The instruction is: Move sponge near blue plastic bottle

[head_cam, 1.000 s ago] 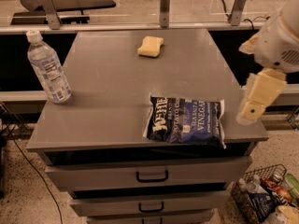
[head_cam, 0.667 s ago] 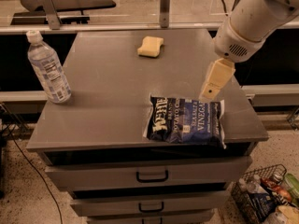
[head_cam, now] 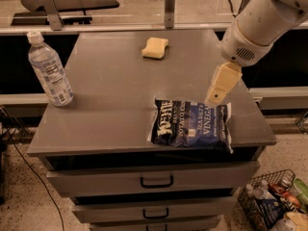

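Note:
Next, my gripper goes to the sponge's end [head_cam: 162, 46] farthest from the blue plastic bottle and closes there.
The pale yellow sponge [head_cam: 155, 47] lies on the far middle of the grey cabinet top [head_cam: 110, 100]. The blue plastic bottle [head_cam: 48, 70], clear with a white cap and a blue-and-white label, stands upright at the left edge. My gripper [head_cam: 217, 94] hangs from the white arm at the right, pointing down just above the upper right corner of a dark blue chip bag [head_cam: 191, 124]. It is well to the right of and nearer than the sponge, and holds nothing that I can see.
The chip bag lies flat near the front right of the top. Drawers with dark handles [head_cam: 157, 181] sit below. A wire basket of items [head_cam: 274, 206] stands on the floor at the lower right. A rail with posts [head_cam: 169, 6] runs behind.
The arm has swung left from beyond the right edge over the cabinet top; the gripper now hovers by the chip bag's upper right corner. Sponge, bottle and bag have not moved.

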Controlling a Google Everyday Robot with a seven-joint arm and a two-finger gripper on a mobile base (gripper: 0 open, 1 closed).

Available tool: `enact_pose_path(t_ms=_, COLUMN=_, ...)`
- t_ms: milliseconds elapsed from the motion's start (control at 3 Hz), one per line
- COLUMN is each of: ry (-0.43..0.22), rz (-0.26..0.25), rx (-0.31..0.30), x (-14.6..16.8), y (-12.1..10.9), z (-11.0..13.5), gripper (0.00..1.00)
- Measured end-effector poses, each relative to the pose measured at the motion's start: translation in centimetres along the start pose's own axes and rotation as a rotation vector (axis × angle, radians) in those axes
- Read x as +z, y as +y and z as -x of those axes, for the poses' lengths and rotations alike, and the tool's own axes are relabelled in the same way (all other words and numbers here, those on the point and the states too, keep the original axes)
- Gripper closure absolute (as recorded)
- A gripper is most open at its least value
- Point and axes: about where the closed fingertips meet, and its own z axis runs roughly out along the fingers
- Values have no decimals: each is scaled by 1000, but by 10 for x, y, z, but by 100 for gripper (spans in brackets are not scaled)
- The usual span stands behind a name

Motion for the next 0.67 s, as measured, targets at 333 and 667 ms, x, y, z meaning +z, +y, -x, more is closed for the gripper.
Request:
enact_pose_path(t_ms=333, ry=-48, rz=-6, rx=84, x=22, y=-11, z=8, gripper=0)
enact_pose_path(t_ms=667, ry=-117, rz=-31, rx=191, x=49, y=-43, z=29, gripper=0)
